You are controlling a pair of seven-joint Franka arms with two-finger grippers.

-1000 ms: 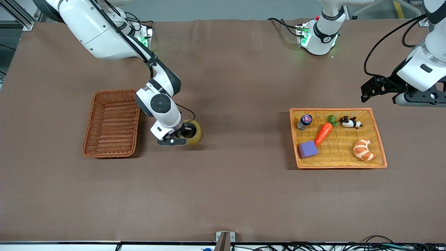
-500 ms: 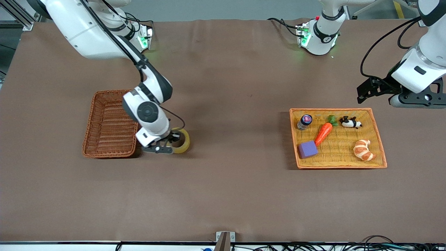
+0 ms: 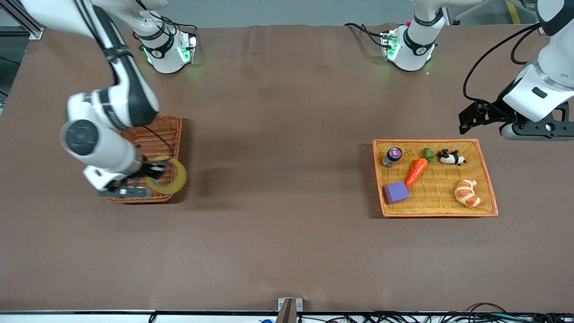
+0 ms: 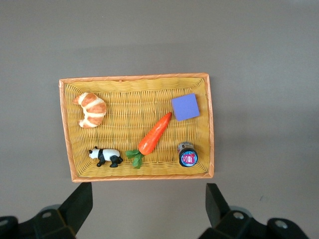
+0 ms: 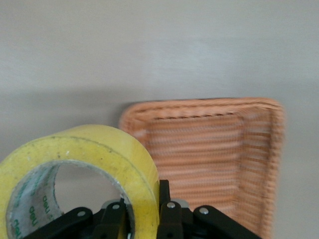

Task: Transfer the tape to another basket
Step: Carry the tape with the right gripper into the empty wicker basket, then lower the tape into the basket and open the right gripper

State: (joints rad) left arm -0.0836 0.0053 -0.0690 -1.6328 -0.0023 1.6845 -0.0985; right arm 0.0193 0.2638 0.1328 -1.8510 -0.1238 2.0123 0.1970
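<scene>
Next, I set the tape down with my right gripper near the middle of the reddish-brown wicker basket [image 3: 154, 155] [image 5: 180, 192].
The tape [image 3: 176, 178], a yellowish ring, is clamped by its wall in my right gripper [image 3: 154, 172] and held in the air over the corner of the reddish-brown wicker basket [image 3: 168, 130]. In the right wrist view one finger is inside the hole and one outside the tape [image 5: 99, 154], my right gripper [image 5: 144, 211] is shut on it, and the basket [image 5: 209, 149] lies empty below. My left gripper [image 3: 466, 122] hangs open and empty over the table beside the yellow tray; its fingers [image 4: 79, 199] stand wide apart.
The yellow-orange woven tray [image 3: 430, 214] toward the left arm's end holds a croissant [image 3: 466, 193], carrot [image 3: 417, 170], panda [image 3: 450, 157], purple block [image 3: 396, 192] and small jar [image 3: 393, 156]. It also shows in the left wrist view [image 4: 134, 77].
My right arm has carried the tape from over the table beside the basket, up and toward the right arm's end, to over the basket's corner. The left arm shifted only slightly.
</scene>
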